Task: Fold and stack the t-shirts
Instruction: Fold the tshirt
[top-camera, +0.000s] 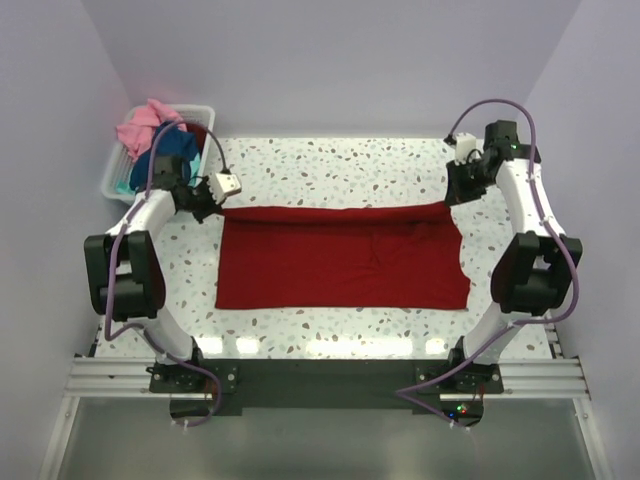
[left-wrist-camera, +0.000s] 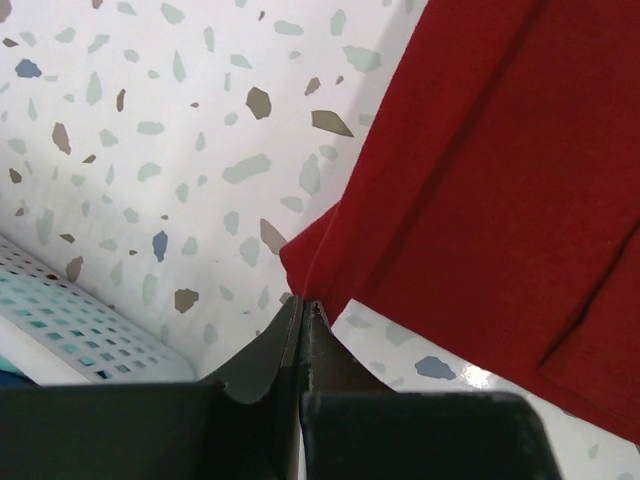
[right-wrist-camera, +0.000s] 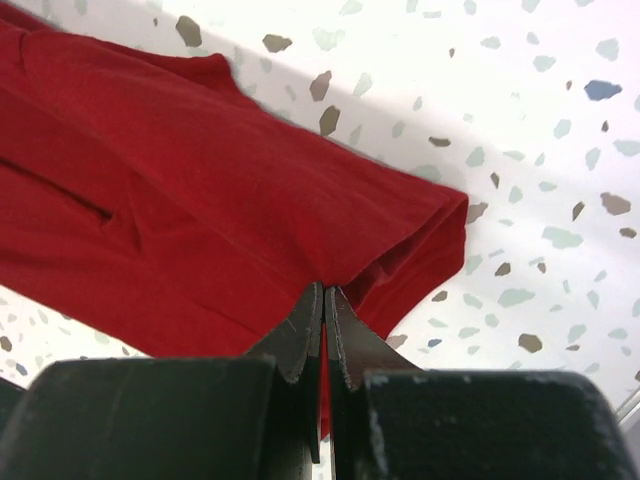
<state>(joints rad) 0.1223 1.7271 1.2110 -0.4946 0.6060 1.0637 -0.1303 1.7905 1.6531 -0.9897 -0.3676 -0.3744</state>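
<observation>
My right gripper is pinching the deep red t-shirt short of its slack far corner, so next I lower the cloth, open and take the t-shirt's edge at that corner (right-wrist-camera: 415, 182).
The deep red t-shirt (top-camera: 340, 257) lies spread as a wide band across the middle of the table, its far edge folded over. My left gripper (top-camera: 214, 205) is shut on its far left corner (left-wrist-camera: 310, 255), my jaws pinched together at the cloth's tip. My right gripper (top-camera: 452, 197) is shut on its far right corner (right-wrist-camera: 400, 250), red cloth caught between the jaws. The pink (top-camera: 140, 127), navy blue (top-camera: 172, 150) and teal (top-camera: 124, 186) t-shirts are heaped in the basket at the far left.
The white slatted plastic basket (top-camera: 116, 170) stands at the table's far left corner, close behind my left arm; its perforated wall shows in the left wrist view (left-wrist-camera: 80, 330). The speckled table (top-camera: 340, 170) runs to a back wall and side walls.
</observation>
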